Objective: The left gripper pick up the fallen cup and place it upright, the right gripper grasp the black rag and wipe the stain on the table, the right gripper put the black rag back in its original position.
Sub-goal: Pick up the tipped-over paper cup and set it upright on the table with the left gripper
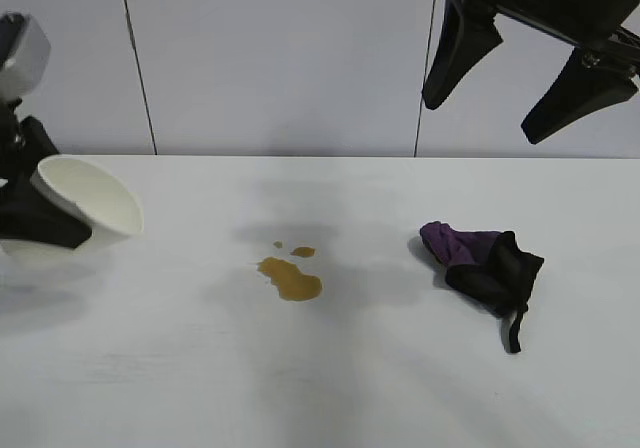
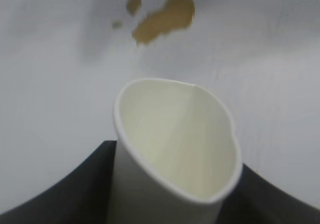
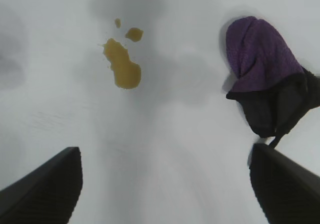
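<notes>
The white paper cup, still held tilted in the gripper, will be stood upright by me on the bare table on my left gripper's side of the brown stain [image 1: 126, 328].
My left gripper [image 1: 45, 218] at the far left is shut on the white paper cup [image 1: 88, 203] and holds it tilted, mouth facing the table's middle; the left wrist view shows the cup [image 2: 175, 149] squeezed between the black fingers [image 2: 70, 189]. The brown stain [image 1: 291, 279] with two droplets lies mid-table and shows in the left wrist view [image 2: 162, 19] and the right wrist view [image 3: 122, 66]. The black and purple rag [image 1: 485, 266] lies at the right, seen from the right wrist too [image 3: 267, 84]. My right gripper [image 1: 482, 118] hangs open high above the rag, fingers [image 3: 47, 189] wide apart.
The white table [image 1: 320, 388] ends at a pale panelled wall [image 1: 280, 58] behind. Nothing else stands on the table.
</notes>
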Action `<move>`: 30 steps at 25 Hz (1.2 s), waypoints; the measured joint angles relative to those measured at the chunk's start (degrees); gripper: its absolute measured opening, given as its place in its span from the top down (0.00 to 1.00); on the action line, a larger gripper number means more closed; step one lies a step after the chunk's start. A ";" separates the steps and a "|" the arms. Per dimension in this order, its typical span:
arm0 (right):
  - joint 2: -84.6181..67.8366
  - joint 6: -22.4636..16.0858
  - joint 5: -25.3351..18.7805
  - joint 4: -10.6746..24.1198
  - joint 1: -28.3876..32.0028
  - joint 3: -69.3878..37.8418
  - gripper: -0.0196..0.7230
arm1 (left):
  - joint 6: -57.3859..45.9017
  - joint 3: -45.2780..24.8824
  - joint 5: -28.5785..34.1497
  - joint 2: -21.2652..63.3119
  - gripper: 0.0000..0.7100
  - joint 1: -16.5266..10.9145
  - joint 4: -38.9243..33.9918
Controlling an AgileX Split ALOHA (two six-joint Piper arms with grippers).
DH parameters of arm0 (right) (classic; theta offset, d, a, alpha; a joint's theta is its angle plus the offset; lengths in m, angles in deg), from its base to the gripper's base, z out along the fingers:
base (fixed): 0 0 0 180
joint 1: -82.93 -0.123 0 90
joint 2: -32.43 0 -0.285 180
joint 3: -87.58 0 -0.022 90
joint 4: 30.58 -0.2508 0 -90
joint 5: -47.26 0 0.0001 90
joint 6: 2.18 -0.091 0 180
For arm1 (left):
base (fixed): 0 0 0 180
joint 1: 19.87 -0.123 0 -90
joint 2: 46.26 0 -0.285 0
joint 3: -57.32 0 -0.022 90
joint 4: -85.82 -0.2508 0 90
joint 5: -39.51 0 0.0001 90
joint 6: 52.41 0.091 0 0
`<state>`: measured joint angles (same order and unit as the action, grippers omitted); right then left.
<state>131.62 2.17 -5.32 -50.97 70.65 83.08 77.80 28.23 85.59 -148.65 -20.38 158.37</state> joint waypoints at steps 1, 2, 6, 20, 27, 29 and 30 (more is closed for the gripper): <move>0.00 0.00 0.00 0.00 0.00 0.00 0.12 | 1.72 0.00 1.81 -0.14 0.47 -0.95 3.92; 0.00 0.00 0.00 0.00 0.00 0.00 0.12 | 3.33 -0.06 3.47 -0.40 0.47 -1.68 8.25; 0.00 0.00 -0.06 0.00 0.00 0.00 0.12 | 8.91 -0.98 7.42 -2.99 0.47 -4.47 20.00; 0.00 0.00 -0.11 0.00 0.00 0.00 0.12 | 23.99 -4.81 18.75 -21.55 0.47 -6.95 24.85; 0.00 0.00 -0.11 -0.67 0.00 0.00 0.12 | 26.80 -4.81 18.76 -26.23 0.47 -6.95 25.39; 0.00 0.00 -0.11 -0.67 0.00 0.00 0.12 | 28.46 -4.76 18.81 -26.60 0.47 -6.95 25.52; 0.00 0.00 -0.11 -0.72 0.00 0.00 0.12 | 29.28 -4.76 18.81 -26.65 0.46 -6.95 25.52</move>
<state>131.62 2.17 -5.43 -51.69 70.65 83.08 107.08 23.47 104.40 -175.30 -27.33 183.89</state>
